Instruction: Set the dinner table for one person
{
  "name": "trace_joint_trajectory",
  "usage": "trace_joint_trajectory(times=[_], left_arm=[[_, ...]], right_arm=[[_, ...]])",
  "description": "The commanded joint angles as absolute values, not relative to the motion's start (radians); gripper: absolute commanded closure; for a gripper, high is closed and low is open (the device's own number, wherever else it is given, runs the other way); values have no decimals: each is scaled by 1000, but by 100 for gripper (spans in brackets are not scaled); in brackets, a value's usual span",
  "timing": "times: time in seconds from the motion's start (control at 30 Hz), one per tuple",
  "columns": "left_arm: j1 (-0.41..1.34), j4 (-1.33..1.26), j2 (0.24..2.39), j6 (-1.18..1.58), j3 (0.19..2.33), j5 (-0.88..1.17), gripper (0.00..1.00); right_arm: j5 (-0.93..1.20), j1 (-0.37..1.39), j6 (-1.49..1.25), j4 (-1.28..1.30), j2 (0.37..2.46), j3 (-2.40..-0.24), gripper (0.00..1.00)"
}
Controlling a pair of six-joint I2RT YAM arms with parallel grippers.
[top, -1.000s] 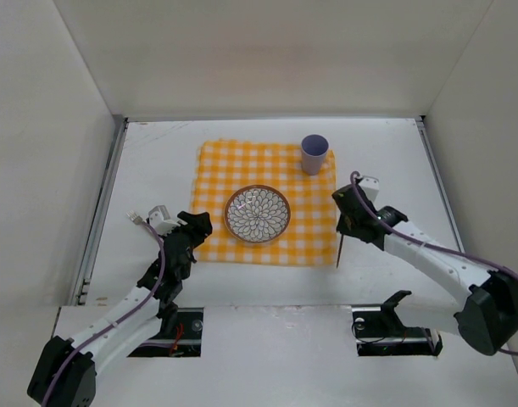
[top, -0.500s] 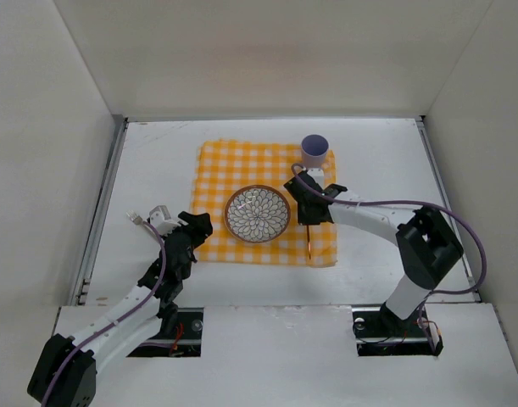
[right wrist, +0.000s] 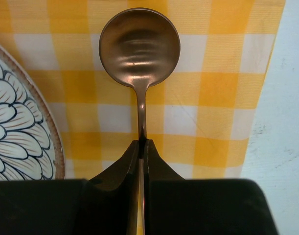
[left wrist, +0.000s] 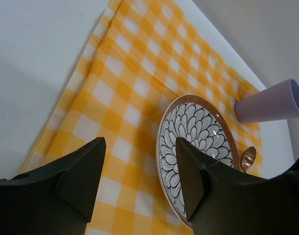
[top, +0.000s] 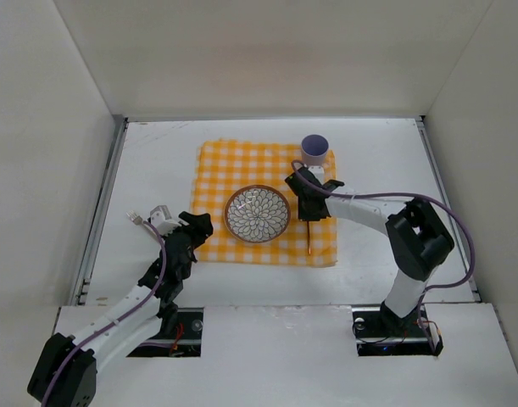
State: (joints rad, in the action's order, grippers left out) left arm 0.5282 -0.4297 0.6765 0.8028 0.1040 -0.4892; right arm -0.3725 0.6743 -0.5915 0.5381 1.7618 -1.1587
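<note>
Next, I move my left gripper to the middle of the fork's handle (top: 155, 235), on the bare table beside the checked cloth, and close it there.
The white dinner table (top: 157, 170) carries a yellow-and-white checked cloth (top: 242, 165). A flower-patterned plate (top: 257, 214) sits on the cloth's middle, and a purple cup (top: 314, 153) stands at its far right corner. My right gripper (top: 310, 209) is shut on the handle of a copper spoon (right wrist: 139, 46), just right of the plate (right wrist: 17, 127), bowl end toward the cup and handle (top: 310, 246) trailing toward me. Whether the spoon touches the cloth (right wrist: 213, 98) is unclear. My left gripper (left wrist: 139, 147) is open and empty over the cloth's near left corner (left wrist: 129, 83), facing the plate (left wrist: 195, 142).
Metal rails (top: 106, 195) run along the table's left and right sides, with white walls around it. Bare table shows right of the cloth (right wrist: 281, 147). The cup (left wrist: 269, 103) and the spoon bowl (left wrist: 248, 157) also show in the left wrist view.
My right gripper carried the spoon left, from the bare table beside the cloth to over the cloth next to the plate. The left arm has not moved.
</note>
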Motion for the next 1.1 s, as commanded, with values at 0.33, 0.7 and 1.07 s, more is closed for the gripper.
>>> trace_joint_trajectory(times=[0.33, 0.7, 1.07], left_arm=[[527, -471, 678, 808, 103, -482, 43], [519, -460, 684, 792, 101, -494, 43], [519, -183, 675, 747, 265, -534, 64]], right_arm=[[-382, 644, -614, 440, 1799, -1195, 93], [-391, 645, -627, 402, 1681, -1137, 60], [-407, 651, -594, 253, 1361, -924, 76]])
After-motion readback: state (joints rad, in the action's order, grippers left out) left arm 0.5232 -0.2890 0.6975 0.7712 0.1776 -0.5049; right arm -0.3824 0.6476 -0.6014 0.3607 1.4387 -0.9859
